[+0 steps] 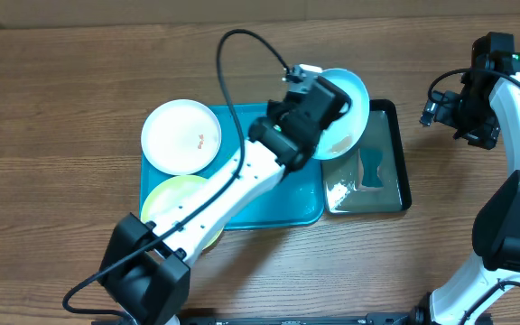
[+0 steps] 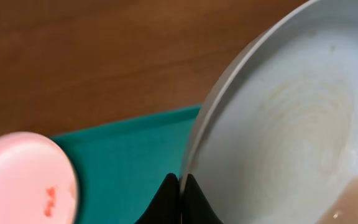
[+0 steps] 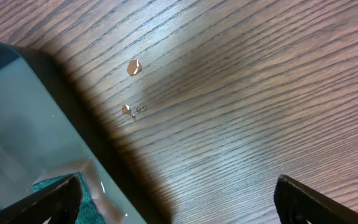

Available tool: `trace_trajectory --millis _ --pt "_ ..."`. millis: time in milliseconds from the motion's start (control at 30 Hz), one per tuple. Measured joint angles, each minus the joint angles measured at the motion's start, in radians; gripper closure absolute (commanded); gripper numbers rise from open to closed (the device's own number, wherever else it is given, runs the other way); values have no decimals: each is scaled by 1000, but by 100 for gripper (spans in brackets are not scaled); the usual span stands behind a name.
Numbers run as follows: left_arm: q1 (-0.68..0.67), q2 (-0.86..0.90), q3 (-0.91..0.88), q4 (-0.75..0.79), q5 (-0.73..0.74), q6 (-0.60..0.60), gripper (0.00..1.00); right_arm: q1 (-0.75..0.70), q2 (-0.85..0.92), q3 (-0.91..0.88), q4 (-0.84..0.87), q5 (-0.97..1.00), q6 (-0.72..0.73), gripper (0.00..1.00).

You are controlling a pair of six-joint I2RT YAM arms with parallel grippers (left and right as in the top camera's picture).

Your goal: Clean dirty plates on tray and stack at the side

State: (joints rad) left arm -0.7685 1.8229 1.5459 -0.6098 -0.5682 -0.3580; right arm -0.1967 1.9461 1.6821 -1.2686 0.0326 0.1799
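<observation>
Next, my left gripper sets the pale cyan plate, now tilted over the black tray, free on the bare wood (image 1: 80,162) just past the white plate's outer edge.
My left gripper (image 1: 325,93) is shut on the rim of the pale cyan plate (image 1: 348,117) and holds it tilted over the black tray (image 1: 403,176). In the left wrist view the jaws (image 2: 180,186) pinch the plate's edge (image 2: 278,124), and brownish liquid sits at its lower right. The white plate (image 1: 181,135) with orange smears lies at the back left of the teal tray (image 1: 273,203); it also shows in the left wrist view (image 2: 23,180). The yellow-green plate (image 1: 174,194) lies at the tray's front left, partly under my left arm. My right gripper (image 3: 178,202) is open and empty above bare wood right of the black tray.
The black tray (image 3: 17,124) holds shallow murky water and a teal sponge (image 1: 372,169). Small drops of water (image 3: 133,67) lie on the wood right of it. My left arm crosses the teal tray diagonally.
</observation>
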Motion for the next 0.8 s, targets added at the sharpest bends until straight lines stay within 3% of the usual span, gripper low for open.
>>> trace_trajectory --millis 367,567,800 --pt "-184 1 4 305 -405 366 96 0 0 0 0 0 -1 0" --pt "-234 1 6 456 -485 557 96 0 0 0 0 0 0 0" --pt "-240 1 6 514 -514 667 96 0 0 0 0 0 0 0"
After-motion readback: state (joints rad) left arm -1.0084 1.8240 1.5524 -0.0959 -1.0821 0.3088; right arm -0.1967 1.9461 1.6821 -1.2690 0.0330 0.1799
